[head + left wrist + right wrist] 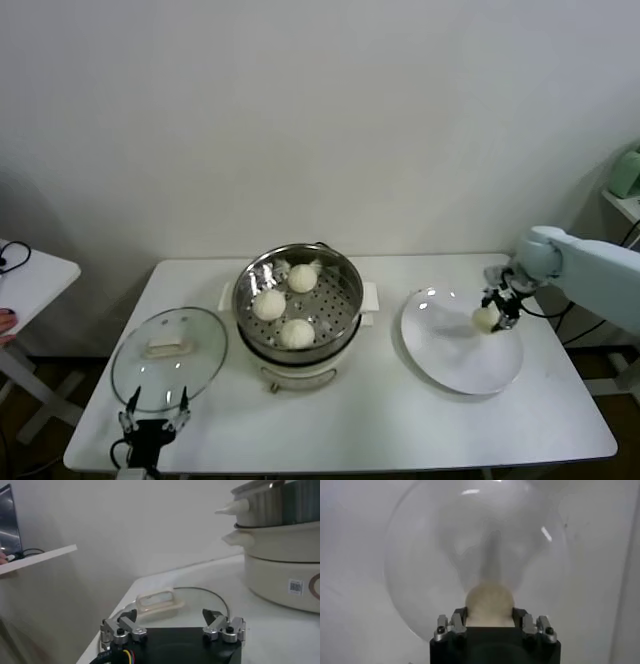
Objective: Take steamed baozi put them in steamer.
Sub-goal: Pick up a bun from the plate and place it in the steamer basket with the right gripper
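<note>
My right gripper needs to set the fourth baozi down on the steamer tray's bare patch (331,302) closest to the white plate.
The steel steamer (340,278) stands on its cream base at the table's middle with three off-white baozi (268,304) on its perforated tray. My right gripper (490,316) is shut on the fourth baozi (485,319) over the far edge of the white plate (450,355); in the right wrist view the bun (489,600) sits between the jaws, above the plate (420,570). My left gripper (155,412) is open and empty, parked at the table's front left by the glass lid (170,355). The steamer's base also shows in the left wrist view (280,565).
The glass lid with its pale handle (156,601) lies flat left of the steamer. A second white table (25,275) stands off to the far left. A cable runs off the table's right edge near the right arm.
</note>
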Action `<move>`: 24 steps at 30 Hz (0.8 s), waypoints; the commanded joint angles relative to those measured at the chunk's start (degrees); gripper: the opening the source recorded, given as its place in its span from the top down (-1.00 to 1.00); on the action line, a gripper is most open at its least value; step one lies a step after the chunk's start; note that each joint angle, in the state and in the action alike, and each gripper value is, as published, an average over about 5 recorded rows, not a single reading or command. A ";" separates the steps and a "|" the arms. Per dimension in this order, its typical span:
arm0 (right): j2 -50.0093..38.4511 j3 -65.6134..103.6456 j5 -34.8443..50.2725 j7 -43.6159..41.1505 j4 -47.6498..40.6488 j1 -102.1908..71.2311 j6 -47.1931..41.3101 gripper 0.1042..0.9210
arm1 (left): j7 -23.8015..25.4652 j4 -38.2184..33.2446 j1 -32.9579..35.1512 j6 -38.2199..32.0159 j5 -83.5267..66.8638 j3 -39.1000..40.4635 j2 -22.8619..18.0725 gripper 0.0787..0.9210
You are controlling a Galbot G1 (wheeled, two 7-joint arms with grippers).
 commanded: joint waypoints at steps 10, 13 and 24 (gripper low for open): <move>7.09 -22.56 31.08 -1.24 22.07 41.86 -9.25 -0.22 | 0.35 -1.39 0.49 0.06 -0.07 -0.04 0.15 -0.77; 9.07 -19.44 32.90 -0.54 22.95 41.56 -10.91 -0.22 | 0.29 -1.54 0.63 -0.09 0.20 -0.13 0.11 -0.77; 17.76 -7.63 34.96 5.46 23.90 31.40 -18.74 -0.22 | 0.27 -2.04 0.81 -0.18 0.69 0.05 -0.33 -0.77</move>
